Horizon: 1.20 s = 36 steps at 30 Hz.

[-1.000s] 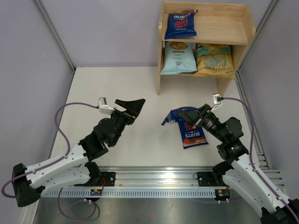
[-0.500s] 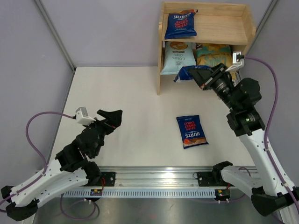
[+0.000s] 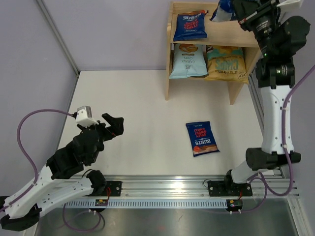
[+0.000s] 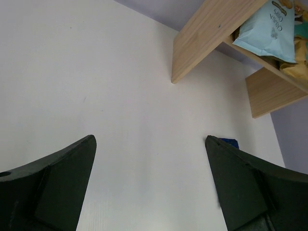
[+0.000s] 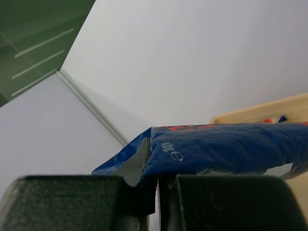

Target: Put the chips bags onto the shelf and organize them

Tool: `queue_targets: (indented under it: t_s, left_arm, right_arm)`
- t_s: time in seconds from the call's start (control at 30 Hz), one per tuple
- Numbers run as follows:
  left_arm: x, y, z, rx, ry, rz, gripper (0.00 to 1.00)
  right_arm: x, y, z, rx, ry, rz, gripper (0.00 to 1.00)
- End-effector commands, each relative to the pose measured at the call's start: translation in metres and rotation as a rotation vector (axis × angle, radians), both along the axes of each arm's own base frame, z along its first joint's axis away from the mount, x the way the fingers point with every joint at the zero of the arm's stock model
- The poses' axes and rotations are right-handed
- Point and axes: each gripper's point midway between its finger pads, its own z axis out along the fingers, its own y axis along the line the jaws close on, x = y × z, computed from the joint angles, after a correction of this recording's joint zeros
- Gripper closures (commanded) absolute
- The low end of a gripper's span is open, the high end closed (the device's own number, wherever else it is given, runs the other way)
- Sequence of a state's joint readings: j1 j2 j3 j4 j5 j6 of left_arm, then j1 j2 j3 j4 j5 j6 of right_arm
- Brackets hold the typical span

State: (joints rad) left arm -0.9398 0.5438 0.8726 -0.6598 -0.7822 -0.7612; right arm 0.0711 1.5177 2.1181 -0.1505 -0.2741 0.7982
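Observation:
The dark blue Burts bag in my right gripper should be let go close beside the Burts bag on the shelf's top level (image 3: 216,24).
The wooden shelf (image 3: 256,34) stands at the back right. A dark blue Burts bag (image 3: 189,25) lies on its top tier at the left. The light blue bag (image 3: 187,61) and the yellow-gold bag (image 3: 225,63) lean on the lower tier. My right gripper (image 3: 238,12) is shut on a second dark blue Burts bag (image 3: 221,10) and holds it above the right part of the top tier; the right wrist view shows the jaws (image 5: 158,192) pinching its edge (image 5: 226,149). A third Burts bag (image 3: 202,138) lies flat on the table. My left gripper (image 3: 114,125) is open and empty, low at the left.
In the left wrist view the shelf's side panel (image 4: 211,38), the light blue bag (image 4: 269,26) and a sliver of the table's Burts bag (image 4: 230,142) show beyond my open fingers (image 4: 57,183). Grey walls enclose the white table (image 3: 128,98). A metal rail (image 3: 167,189) runs along the near edge.
My right arm has lifted the Burts bag from the table, past the lower tier, to above the top tier. My left arm has drawn back to the left.

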Motion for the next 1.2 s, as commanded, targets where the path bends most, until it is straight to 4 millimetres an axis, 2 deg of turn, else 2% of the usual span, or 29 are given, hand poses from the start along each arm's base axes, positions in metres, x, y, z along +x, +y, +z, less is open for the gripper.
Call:
queue_targets:
  t_s: [0.0, 0.1, 0.13, 0.23, 0.27, 0.4, 0.53, 0.6, 0.67, 0.73, 0.8, 0.93, 1.17]
  left_arm:
    - [-0.006, 0.012, 0.014, 0.060, -0.023, -0.017, 0.01]
    - [-0.009, 0.023, 0.013, 0.073, -0.041, 0.006, 0.01]
    - [-0.009, 0.027, 0.013, 0.077, -0.050, 0.020, 0.01]
    - [-0.012, 0.036, 0.014, 0.070, -0.077, 0.034, 0.01]
    - [-0.013, 0.038, 0.015, 0.064, -0.085, 0.036, 0.01]
    - [-0.012, 0.039, 0.014, 0.075, -0.084, 0.038, 0.01]
    - [-0.011, 0.035, 0.014, 0.081, -0.082, 0.031, 0.01]
    - [-0.010, 0.032, 0.014, 0.085, -0.079, 0.020, 0.01]
    - [-0.009, 0.029, 0.014, 0.089, -0.076, 0.015, 0.01]
    - [-0.008, 0.025, 0.014, 0.085, -0.072, 0.002, 0.01]
    - [-0.008, 0.021, 0.015, 0.080, -0.067, -0.012, 0.01]
    - [-0.009, 0.016, 0.014, 0.079, -0.052, -0.033, 0.01]
    - [-0.011, 0.019, 0.015, 0.080, -0.049, -0.032, 0.01]
  right_arm:
    - [0.039, -0.014, 0.010, 0.019, -0.033, 0.004, 1.00]
    - [0.069, -0.016, 0.007, 0.003, -0.075, -0.005, 1.00]
    - [0.089, -0.029, -0.003, 0.010, -0.064, -0.028, 1.00]
    - [0.104, -0.034, -0.004, 0.018, -0.087, 0.002, 1.00]
    - [0.116, -0.035, -0.011, 0.018, -0.083, 0.009, 1.00]
    - [0.138, -0.033, -0.038, 0.039, -0.016, 0.048, 1.00]
    - [0.132, -0.036, -0.066, 0.070, 0.067, 0.033, 1.00]
    - [0.126, -0.041, -0.075, 0.079, 0.101, 0.001, 1.00]
    - [0.122, -0.051, -0.093, 0.111, 0.172, -0.061, 1.00]
    - [0.122, -0.057, -0.114, 0.136, 0.263, -0.104, 1.00]
    - [0.124, -0.060, -0.124, 0.131, 0.308, -0.120, 1.00]
    - [0.125, -0.054, -0.145, 0.099, 0.419, -0.094, 1.00]
    - [0.121, -0.043, -0.174, 0.086, 0.493, -0.029, 1.00]
